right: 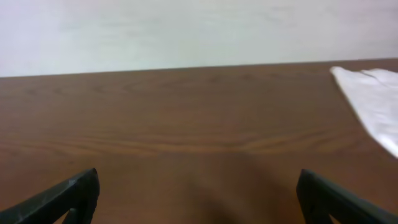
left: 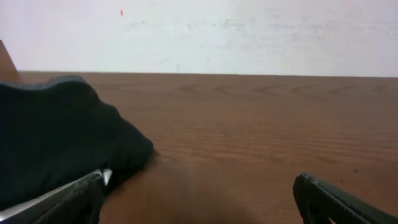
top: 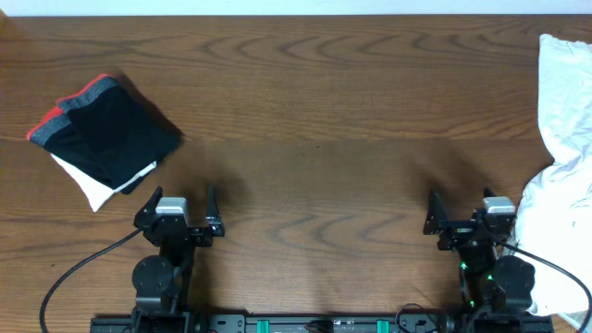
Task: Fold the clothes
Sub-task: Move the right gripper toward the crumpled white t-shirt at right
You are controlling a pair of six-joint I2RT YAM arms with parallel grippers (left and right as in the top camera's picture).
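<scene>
I will next close my right gripper on the white T-shirt's near edge [top: 546,303], beside the table's front rail.
A crumpled white T-shirt [top: 564,176] lies at the table's right edge, partly out of the overhead view; its lettering and tag do not show. A corner of it shows in the right wrist view [right: 373,102]. My right gripper [top: 460,211] is open and empty near the front edge, just left of the shirt; it also shows in the right wrist view [right: 199,196]. My left gripper [top: 180,208] is open and empty at the front left; it also shows in the left wrist view [left: 199,199].
A folded stack of clothes, black on top with red and white edges [top: 104,137], lies at the left of the brown wooden table [top: 314,120]. It shows as a dark mound in the left wrist view [left: 56,134]. A white wall stands behind the table.
</scene>
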